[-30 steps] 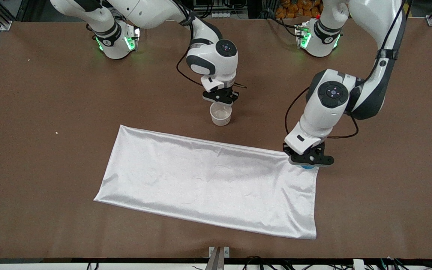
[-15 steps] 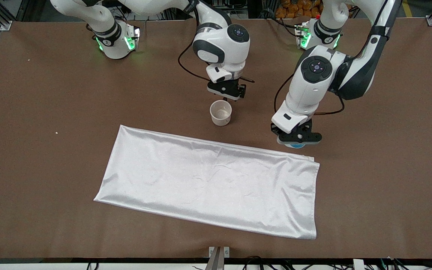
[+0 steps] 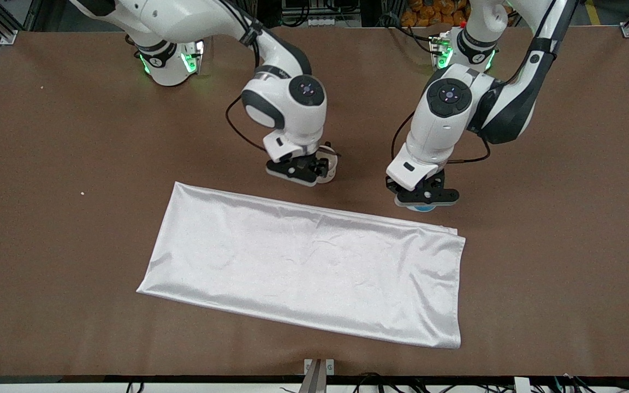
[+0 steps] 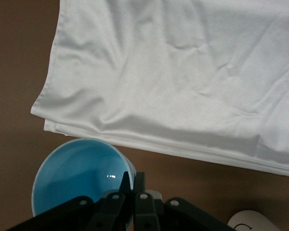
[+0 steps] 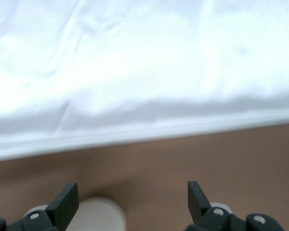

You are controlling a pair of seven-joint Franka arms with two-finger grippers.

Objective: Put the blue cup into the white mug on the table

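Observation:
Next, I release the blue cup, now hanging over the brown table, from my left gripper inside the white mug point(image 3: 325, 166) point(image 4: 255, 225) that is under my right gripper, on my side of the satin cloth.
The blue cup point(image 4: 79, 178) hangs in my left gripper point(image 4: 133, 185), whose fingers are shut on its rim. In the front view only a blue sliver of the cup point(image 3: 421, 208) shows under the left gripper point(image 3: 422, 197), which is over the brown table point(image 3: 74, 164) just off the cloth's corner. My right gripper point(image 3: 298, 170) is open and over the white mug point(image 3: 330, 170), hiding most of it. In the right wrist view the mug's pale rim point(image 5: 98, 214) shows blurred between the open fingers point(image 5: 67, 199). The mug's handle is hidden.
A white satin cloth point(image 3: 303, 267) lies spread across the middle of the table, nearer the front camera than both grippers. Its edge shows in the left wrist view point(image 4: 183, 72) and in the right wrist view point(image 5: 135, 72). Both arm bases stand along the table's back edge.
My right gripper has come up over the mug, covering it. My left gripper, holding the blue cup, has lifted off the cloth's corner and moved toward the mug.

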